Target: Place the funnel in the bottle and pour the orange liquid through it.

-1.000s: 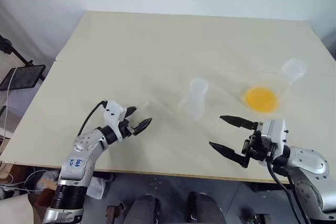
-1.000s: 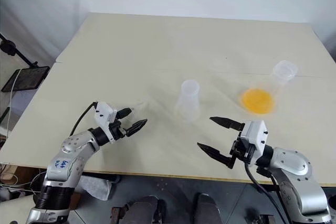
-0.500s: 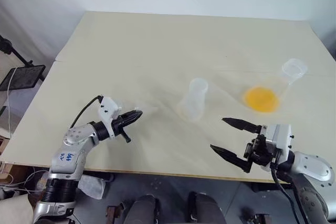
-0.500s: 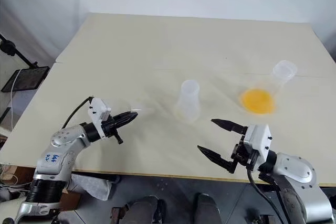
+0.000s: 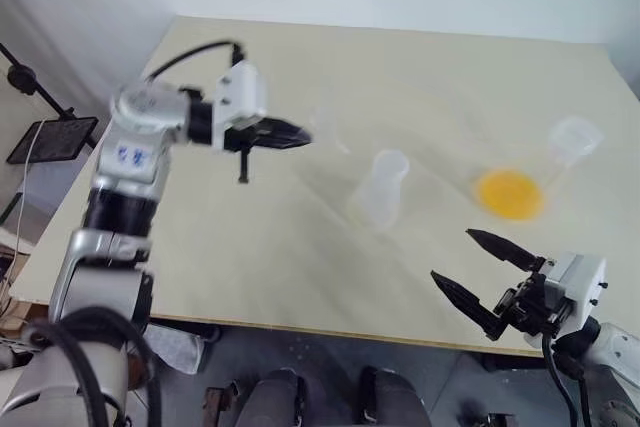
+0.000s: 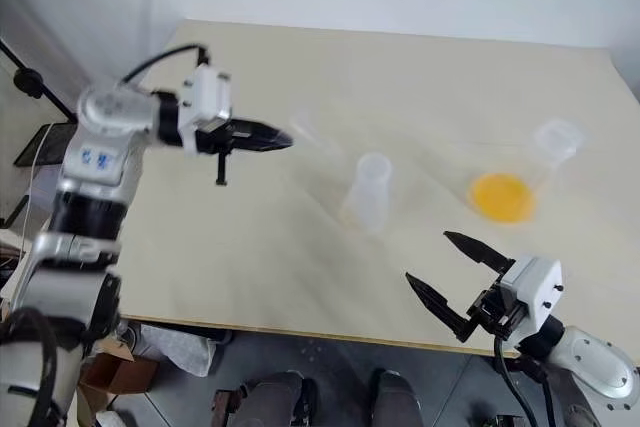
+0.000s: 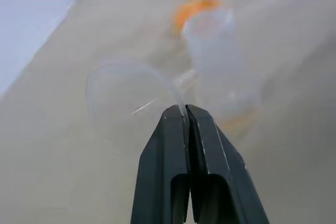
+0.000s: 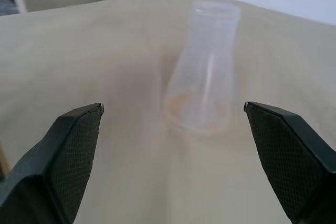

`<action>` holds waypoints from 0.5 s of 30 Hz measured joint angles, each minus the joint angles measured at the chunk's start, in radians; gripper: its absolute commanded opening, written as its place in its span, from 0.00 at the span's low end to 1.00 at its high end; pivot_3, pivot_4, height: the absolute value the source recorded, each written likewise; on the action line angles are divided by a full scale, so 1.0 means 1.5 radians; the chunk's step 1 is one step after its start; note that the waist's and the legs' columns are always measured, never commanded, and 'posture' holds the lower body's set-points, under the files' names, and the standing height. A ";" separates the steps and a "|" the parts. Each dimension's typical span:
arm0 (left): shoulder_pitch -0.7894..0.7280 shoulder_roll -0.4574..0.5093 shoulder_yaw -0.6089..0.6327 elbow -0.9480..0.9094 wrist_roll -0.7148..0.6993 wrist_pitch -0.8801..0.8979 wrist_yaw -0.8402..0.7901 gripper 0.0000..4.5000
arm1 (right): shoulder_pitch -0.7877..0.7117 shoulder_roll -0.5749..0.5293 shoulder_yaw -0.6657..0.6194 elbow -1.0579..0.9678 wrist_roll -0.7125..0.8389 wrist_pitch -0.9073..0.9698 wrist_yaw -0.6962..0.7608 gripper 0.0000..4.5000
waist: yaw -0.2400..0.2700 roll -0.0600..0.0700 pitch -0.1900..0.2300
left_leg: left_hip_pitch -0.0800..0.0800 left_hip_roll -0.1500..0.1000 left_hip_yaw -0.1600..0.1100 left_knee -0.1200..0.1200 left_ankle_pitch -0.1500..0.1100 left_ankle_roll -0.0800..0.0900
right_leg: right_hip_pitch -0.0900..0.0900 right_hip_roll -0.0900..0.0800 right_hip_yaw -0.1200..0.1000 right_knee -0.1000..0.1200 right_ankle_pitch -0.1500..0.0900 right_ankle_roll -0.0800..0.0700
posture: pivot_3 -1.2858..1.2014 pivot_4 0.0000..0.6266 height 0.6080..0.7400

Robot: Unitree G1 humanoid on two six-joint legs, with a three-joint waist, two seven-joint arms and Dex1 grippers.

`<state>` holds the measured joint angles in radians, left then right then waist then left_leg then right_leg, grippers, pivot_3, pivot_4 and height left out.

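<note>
The funnel will stay in the opening of the frosted bottle (image 5: 391, 160) (image 7: 208, 22) with its rim facing up, once I let go of it there with my left gripper.
My left gripper (image 5: 300, 136) is raised above the table, left of the bottle, pointing toward it. It is shut on the rim of the small clear funnel (image 7: 131, 90), which sticks out past the fingertips (image 7: 181, 114). The bottle (image 5: 384, 187), a frosted conical flask, stands upright mid-table. To its right the larger clear flask (image 5: 574, 137) holds the orange liquid (image 5: 510, 194) in its broad base. My right gripper (image 5: 452, 255) hovers open near the table's front edge, facing the bottle (image 8: 203, 85), with nothing between its fingers (image 8: 73, 140).
The beige table (image 5: 420, 77) stretches wide behind the flasks. A black stand (image 5: 20, 77) and a dark tray (image 5: 50, 139) sit off the table's left side.
My left gripper closed on the funnel, lifted it off the table and carried it up and toward the bottle. The right gripper drew back slightly toward the front edge, staying open.
</note>
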<state>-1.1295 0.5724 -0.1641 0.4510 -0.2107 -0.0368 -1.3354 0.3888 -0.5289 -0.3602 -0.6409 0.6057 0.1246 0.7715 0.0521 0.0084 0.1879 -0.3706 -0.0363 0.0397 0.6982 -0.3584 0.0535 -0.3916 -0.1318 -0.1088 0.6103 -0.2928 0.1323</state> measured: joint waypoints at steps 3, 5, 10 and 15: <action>-0.061 -0.043 -0.027 0.086 0.031 -0.066 -0.025 0.01 | 0.020 0.030 -0.009 -0.010 -0.008 -0.011 -0.034 1.00 | -0.011 0.000 0.000 | 0.000 0.001 0.002 -0.001 0.000 0.000 | 0.000 0.001 0.000 0.000 0.000 0.000 | 0.52 0.24 1.00; -0.097 -0.070 -0.036 0.159 0.059 -0.108 -0.021 0.01 | 0.035 0.049 -0.011 -0.014 -0.019 -0.017 -0.055 1.00 | -0.014 0.000 0.000 | 0.000 0.002 0.002 0.000 0.000 0.000 | -0.001 0.001 0.000 0.000 0.000 0.000 | 0.52 0.24 1.00; -0.178 -0.118 -0.049 0.263 0.107 -0.188 -0.009 0.01 | 0.058 0.080 -0.002 -0.032 -0.041 -0.039 -0.083 1.00 | -0.017 -0.001 0.000 | 0.000 0.002 0.002 0.000 0.001 0.001 | -0.001 0.001 0.001 0.000 0.000 0.000 | 0.52 0.24 1.00; -0.188 -0.128 -0.065 0.321 0.148 -0.252 -0.016 0.01 | 0.071 0.084 -0.003 -0.043 -0.046 -0.053 -0.092 1.00 | -0.017 -0.001 0.000 | 0.000 0.002 0.002 0.000 0.001 0.001 | -0.001 0.001 0.001 0.000 0.000 0.000 | 0.52 0.24 1.00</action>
<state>-1.4109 0.3809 -0.2619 0.9323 0.0106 -0.4152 -1.3597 0.4947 -0.4032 -0.3642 -0.7052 0.5362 0.0445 0.6328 0.0264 0.0074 0.1886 -0.3708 -0.0336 0.0430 0.6979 -0.3575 0.0547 -0.3931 -0.1306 -0.1080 0.6101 -0.2929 0.1326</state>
